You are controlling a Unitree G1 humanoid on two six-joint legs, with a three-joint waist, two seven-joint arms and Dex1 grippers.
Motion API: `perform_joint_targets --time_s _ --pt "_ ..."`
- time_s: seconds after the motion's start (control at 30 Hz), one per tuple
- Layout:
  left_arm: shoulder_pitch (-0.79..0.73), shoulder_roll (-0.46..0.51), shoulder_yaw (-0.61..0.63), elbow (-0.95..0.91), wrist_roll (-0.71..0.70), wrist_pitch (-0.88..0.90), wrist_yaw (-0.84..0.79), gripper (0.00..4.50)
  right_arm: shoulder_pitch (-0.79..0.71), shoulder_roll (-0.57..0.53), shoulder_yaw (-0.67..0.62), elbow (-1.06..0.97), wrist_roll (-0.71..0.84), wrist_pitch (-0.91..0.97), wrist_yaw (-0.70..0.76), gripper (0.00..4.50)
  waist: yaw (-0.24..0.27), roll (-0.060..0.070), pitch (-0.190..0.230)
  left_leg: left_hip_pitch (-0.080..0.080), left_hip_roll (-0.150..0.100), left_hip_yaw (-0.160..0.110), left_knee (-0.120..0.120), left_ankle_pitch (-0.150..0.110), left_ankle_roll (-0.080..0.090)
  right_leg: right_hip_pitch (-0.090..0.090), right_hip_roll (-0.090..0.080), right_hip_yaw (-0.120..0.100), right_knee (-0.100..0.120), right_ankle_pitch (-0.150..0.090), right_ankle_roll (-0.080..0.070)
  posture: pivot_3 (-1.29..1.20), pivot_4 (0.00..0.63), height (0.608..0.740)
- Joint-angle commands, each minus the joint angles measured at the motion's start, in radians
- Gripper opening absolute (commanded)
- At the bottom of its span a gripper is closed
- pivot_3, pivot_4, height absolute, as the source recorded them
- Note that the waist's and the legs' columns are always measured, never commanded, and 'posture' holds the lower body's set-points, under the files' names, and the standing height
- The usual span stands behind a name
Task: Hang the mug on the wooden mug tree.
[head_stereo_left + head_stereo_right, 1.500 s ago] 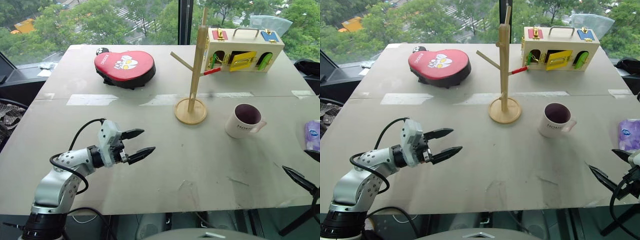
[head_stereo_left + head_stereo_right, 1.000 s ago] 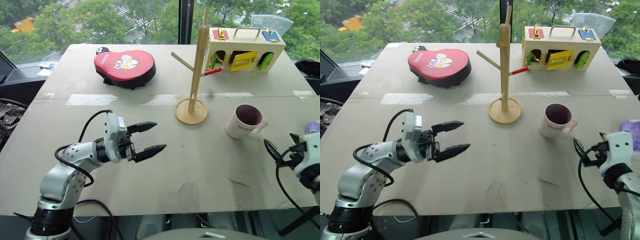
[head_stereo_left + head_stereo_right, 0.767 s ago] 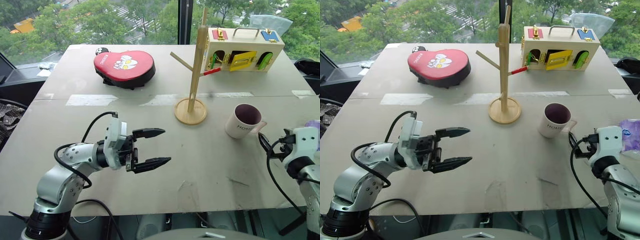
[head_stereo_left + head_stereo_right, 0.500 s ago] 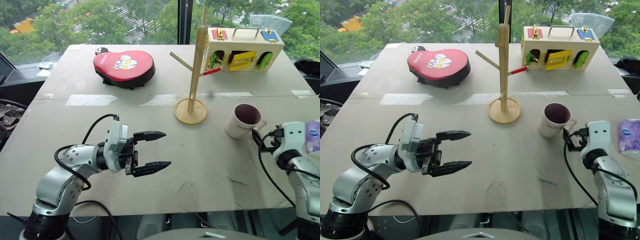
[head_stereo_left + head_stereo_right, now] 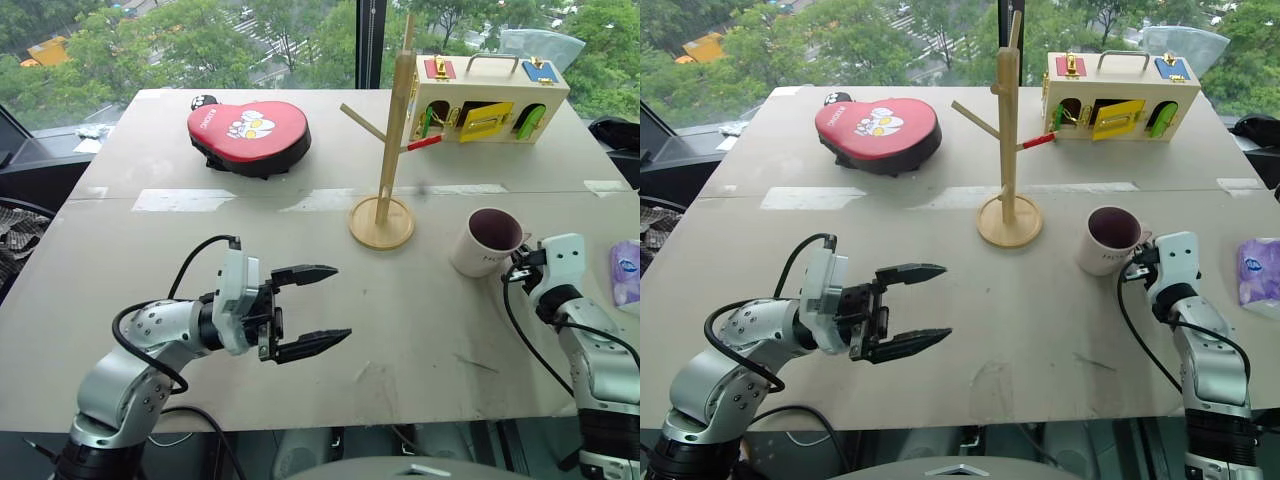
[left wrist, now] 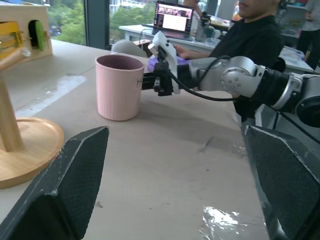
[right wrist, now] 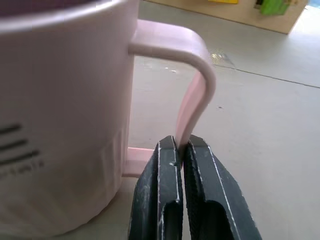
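Next, I lift the pink mug with my right gripper, to hang it on the red-tipped peg of the wooden mug tree (image 5: 416, 186).
The pink mug (image 5: 490, 240) with its maroon inside stands upright on the table, right of the wooden mug tree (image 5: 393, 140), whose round base (image 5: 382, 222) rests at mid-table. My right gripper (image 5: 517, 272) reaches level to the mug's right side. In the right wrist view its fingertips (image 7: 181, 145) are shut on the lower part of the loop handle (image 7: 192, 95). My left gripper (image 5: 320, 305) hovers open over the near left of the table, pointing right toward the mug (image 6: 119, 87), with nothing between its fingers.
A red heart-shaped pouch (image 5: 250, 135) lies at the far left. A wooden box with coloured latches (image 5: 487, 100) stands behind the tree. A purple packet (image 5: 627, 272) sits at the right edge. A person (image 6: 260, 40) sits beyond the table's right side.
My right gripper came in from the table's right front edge, reached the mug's handle and shut on it. My left gripper drifted a little rightward, staying open.
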Motion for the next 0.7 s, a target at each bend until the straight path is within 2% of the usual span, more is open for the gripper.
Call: perform_joint_targets --time_s 0.03,0.1,0.17,0.37,0.5,0.7 --pt "0.012 -0.026 0.044 0.06 -0.004 -0.07 -0.015 4.5 -0.073 -0.086 -0.017 -0.025 0.07 -0.042 0.122 0.01 -0.003 0.001 0.001 0.0 0.0 0.0 0.0 0.0 0.0 0.0 0.0 0.0 0.0 0.0 0.0 0.0 0.15 0.731" --pt "0.005 -0.098 0.063 0.108 0.021 -0.176 0.0 4.5 -0.127 -0.136 -0.008 -0.014 0.099 -0.048 0.194 0.01 -0.008 0.002 0.001 0.0 0.0 0.001 0.0 0.0 0.0 0.0 0.001 0.0 0.0 0.0 0.0 0.0 0.15 0.731" --pt "0.011 -0.123 0.077 0.138 0.035 -0.224 -0.01 4.5 -0.191 -0.193 0.017 0.008 0.115 -0.059 0.279 0.01 -0.01 0.002 0.001 0.0 0.0 0.002 0.0 0.0 0.0 0.0 0.001 0.0 0.0 0.0 0.0 0.0 0.15 0.731" --pt "0.014 -0.115 0.142 0.151 -0.104 -0.198 -0.08 4.5 -0.546 -0.341 0.144 0.229 0.14 -0.086 0.61 0.01 -0.017 0.002 0.003 -0.001 0.001 0.002 0.0 0.0 0.001 -0.001 0.001 0.0 0.0 0.0 0.0 0.0 0.15 0.731" --pt "0.046 -0.111 0.154 0.099 -0.133 -0.176 -0.057 4.5 -0.799 -0.363 0.249 0.481 0.083 -0.184 0.802 0.01 -0.023 0.0 0.003 -0.002 0.001 0.002 0.0 0.0 0.001 -0.003 -0.001 0.0 0.0 0.001 0.0 0.0 0.15 0.731" --pt "0.109 -0.126 0.145 0.007 -0.132 -0.169 0.019 4.5 -1.065 -0.322 0.331 0.813 0.008 -0.315 0.955 0.01 -0.024 -0.001 0.005 -0.003 0.001 0.002 0.0 0.0 0.001 -0.003 -0.003 0.0 -0.001 0.001 0.0 0.0 0.15 0.731"
